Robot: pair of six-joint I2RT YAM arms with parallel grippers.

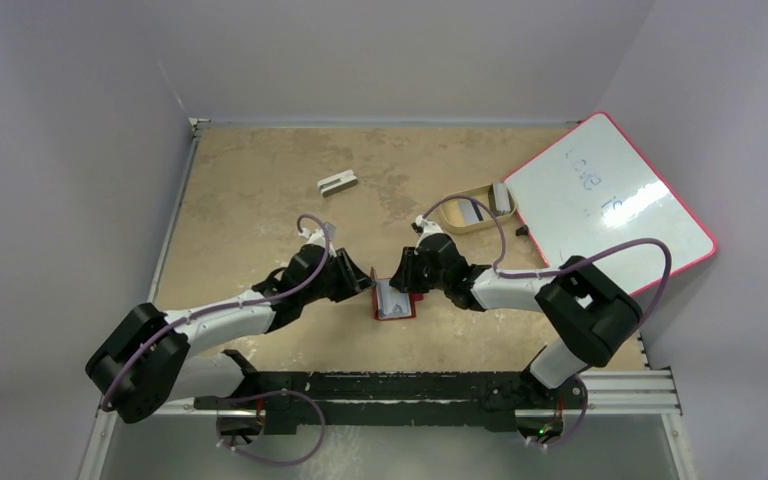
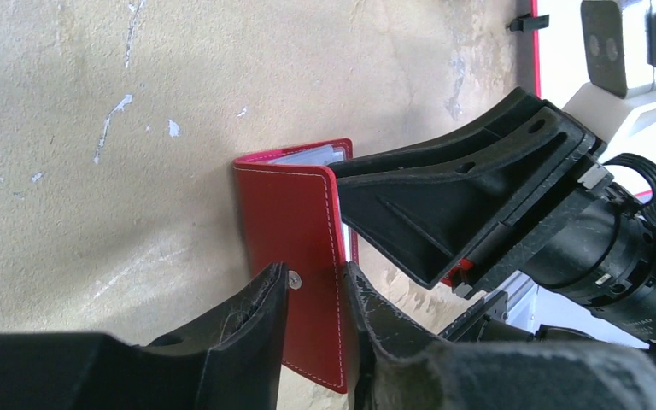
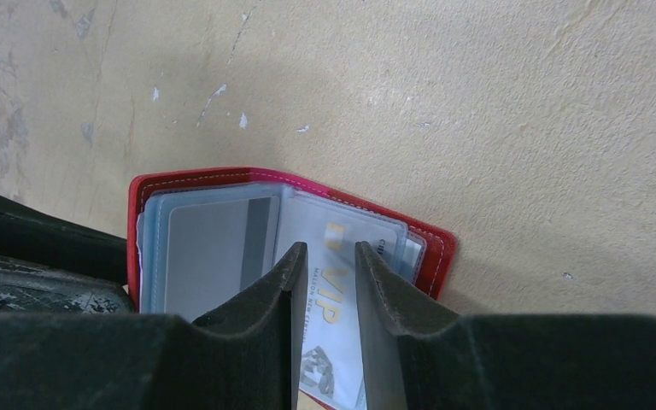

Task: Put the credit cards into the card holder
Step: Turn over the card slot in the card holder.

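Note:
My left gripper needs to pinch the free edge point(image 2: 336, 241) of the red cover, which stands tilted up, loose between that gripper's parted fingers, and pull the cover open.
The red card holder point(image 1: 397, 306) lies open between both grippers. In the left wrist view its red cover point(image 2: 295, 222) with the pale snap stands tilted up. My left gripper point(image 2: 316, 280) has its jaws slightly apart, one fingertip at each side of the cover. In the right wrist view the clear sleeves hold a grey card point(image 3: 209, 256) and a pale bluish VIP card point(image 3: 329, 286). My right gripper point(image 3: 326, 249) is over the VIP card, jaws slightly apart, and the card shows flat between them. More cards point(image 1: 472, 212) lie in the tan tray.
A tan oval tray point(image 1: 457, 225) sits at the back right, touching a white board with a red rim point(image 1: 610, 205). A small grey-white block point(image 1: 337, 182) lies at the back centre. The right arm's black body point(image 2: 453, 196) fills the right of the left wrist view.

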